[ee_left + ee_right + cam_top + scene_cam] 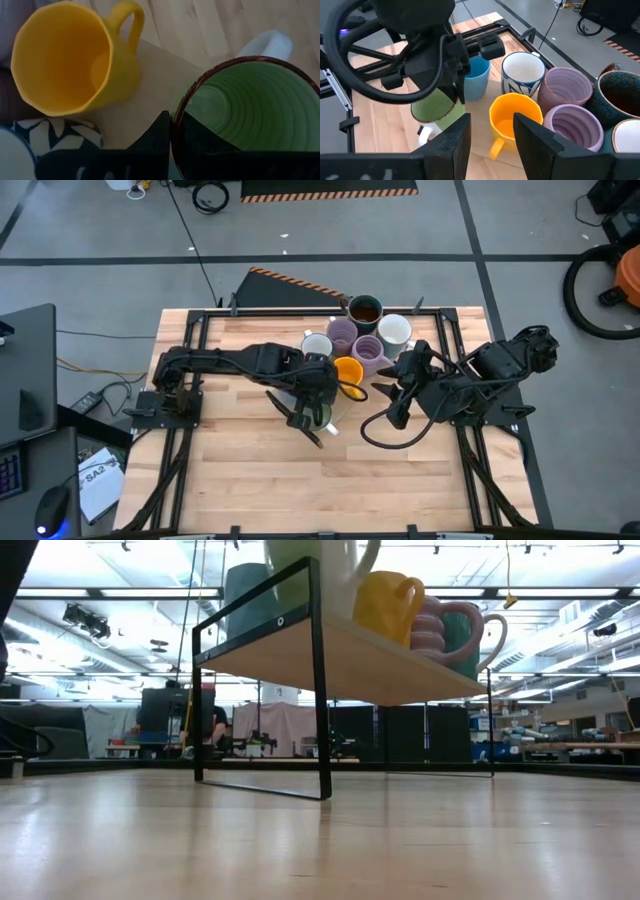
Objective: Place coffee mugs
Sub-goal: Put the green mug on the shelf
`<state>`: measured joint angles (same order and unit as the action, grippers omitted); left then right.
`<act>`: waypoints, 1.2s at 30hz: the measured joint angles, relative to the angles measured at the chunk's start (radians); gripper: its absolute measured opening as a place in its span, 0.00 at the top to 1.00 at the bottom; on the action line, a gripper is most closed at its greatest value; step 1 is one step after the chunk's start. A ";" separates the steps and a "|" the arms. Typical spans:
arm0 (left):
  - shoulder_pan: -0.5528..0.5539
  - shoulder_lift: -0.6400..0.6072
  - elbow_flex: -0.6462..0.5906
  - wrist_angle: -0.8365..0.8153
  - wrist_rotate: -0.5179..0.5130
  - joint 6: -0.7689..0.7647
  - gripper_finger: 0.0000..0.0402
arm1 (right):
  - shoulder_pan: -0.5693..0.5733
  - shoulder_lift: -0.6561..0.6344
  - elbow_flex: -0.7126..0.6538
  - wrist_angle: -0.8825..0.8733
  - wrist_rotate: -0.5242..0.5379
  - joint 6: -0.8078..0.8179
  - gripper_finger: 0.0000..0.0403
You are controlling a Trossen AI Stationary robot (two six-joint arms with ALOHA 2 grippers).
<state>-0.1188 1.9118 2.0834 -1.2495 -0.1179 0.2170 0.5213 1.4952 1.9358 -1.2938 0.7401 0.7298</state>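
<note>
The green mug leans near the edge of the shelf, so next my left gripper lets it go to stand flat, then takes its rim and slides it toward the orange mug (349,370).
A small raised shelf (300,345) holds the mugs. Orange mug (512,117), blue mug (475,75), a white mug with blue pattern (522,70), two lilac mugs (565,87) (570,125), the dark mug (620,95) and a plain white mug (627,137) stand on it in a cluster. My left gripper (318,402) is shut on the green mug (250,105) at the shelf's near side, beside the orange mug (65,60). My right gripper (492,130) is open, hovering right of the orange mug and touching nothing. My left gripper holds the green mug by its dark rim (176,107), about a quarter turn round from the white handle (270,42). One finger (160,135) is outside the wall and the other is inside the cup. The fingers come from above. In the low view the mug's body (305,570) reaches down to the shelf top.
The shelf stands on thin black legs (322,690) above the wooden table (330,480), with open tabletop toward the near edge. A black cable (385,442) loops below my right arm. The two grippers are close together, with the orange mug's handle (355,391) between them.
</note>
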 joint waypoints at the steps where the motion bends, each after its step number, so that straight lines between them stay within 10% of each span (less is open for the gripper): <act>1: 0.000 0.000 0.000 -0.005 0.000 0.002 0.94 | 0.000 0.000 0.000 0.001 0.000 0.000 0.62; 36: -0.003 0.005 0.001 0.006 -0.152 0.116 0.73 | 0.000 0.000 0.000 0.032 0.000 -0.027 0.62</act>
<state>-0.1219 1.9171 2.0842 -1.2438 -0.2699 0.3334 0.5213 1.4952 1.9358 -1.2613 0.7403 0.7033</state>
